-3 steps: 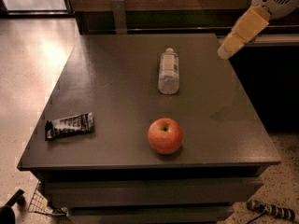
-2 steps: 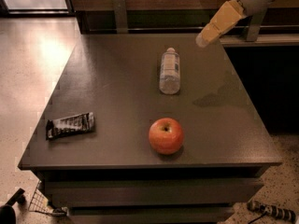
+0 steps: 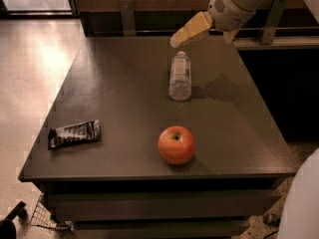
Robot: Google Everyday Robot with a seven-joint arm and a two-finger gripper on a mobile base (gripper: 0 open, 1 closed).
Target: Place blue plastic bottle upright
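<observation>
The clear plastic bottle has a cap end (image 3: 180, 60) for me to grip. I need to move my gripper there next and close it, leaving the bottle's bottom free for standing.
The plastic bottle (image 3: 180, 76) is clear with a white cap and a white label. It lies on its side on the dark table (image 3: 114, 83), near the middle towards the back, with its cap pointing to the far edge. My gripper (image 3: 189, 31) hangs in the air above the table's far edge, just beyond and above the bottle's cap end. It holds nothing that I can see. Its shadow falls on the table to the right of the bottle.
A red apple (image 3: 176, 144) stands near the front edge, in line with the bottle. A dark snack wrapper (image 3: 75, 133) lies at the front left. A low rail and wall run behind the table. Bare floor lies to the left.
My gripper has swung left from beyond the table's far right corner to above the bottle's cap end. The bottle, apple and wrapper have not moved.
</observation>
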